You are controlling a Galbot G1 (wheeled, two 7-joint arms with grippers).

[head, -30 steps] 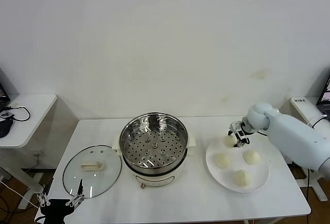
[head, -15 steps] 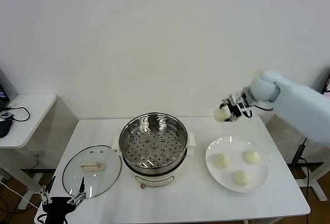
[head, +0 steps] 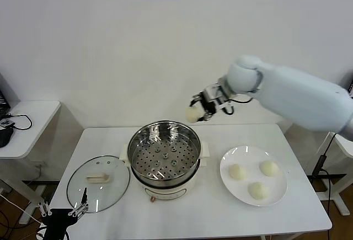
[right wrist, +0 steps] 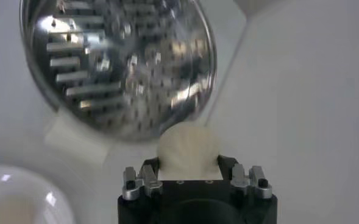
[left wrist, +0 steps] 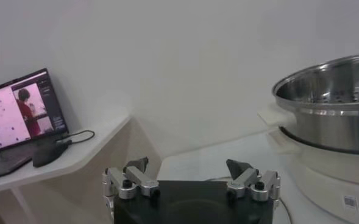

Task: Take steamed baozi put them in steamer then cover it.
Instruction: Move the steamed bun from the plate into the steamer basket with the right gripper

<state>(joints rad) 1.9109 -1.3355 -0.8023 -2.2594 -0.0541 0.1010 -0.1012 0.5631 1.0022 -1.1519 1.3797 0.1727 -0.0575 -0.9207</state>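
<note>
The perforated tray has a far part by the steamer's back side. Next, my right gripper lets go of the baozi on the far part of the perforated tray (head: 162,137) (right wrist: 174,89).
My right gripper (head: 197,111) is shut on one cream-white baozi (head: 192,114) and holds it in the air just above the far right rim of the steamer (head: 164,153). In the right wrist view the baozi (right wrist: 188,146) sits between the jaws, with the steamer's perforated tray (right wrist: 118,61) below. Three more baozi (head: 237,171) lie on the white plate (head: 279,189) to the right. The glass cover (head: 99,182) lies flat on the table left of the steamer. My left gripper (head: 62,214) is open, low at the table's front left corner; in the left wrist view it (left wrist: 191,178) is empty.
The steamer's side shows in the left wrist view (left wrist: 328,109). A side table with a laptop (left wrist: 24,115) stands to the left. The table's front edge runs close below the plate and the cover.
My right gripper has lifted one baozi off the plate and carried it left, from above the plate to above the steamer's far right rim. The left arm has barely moved.
</note>
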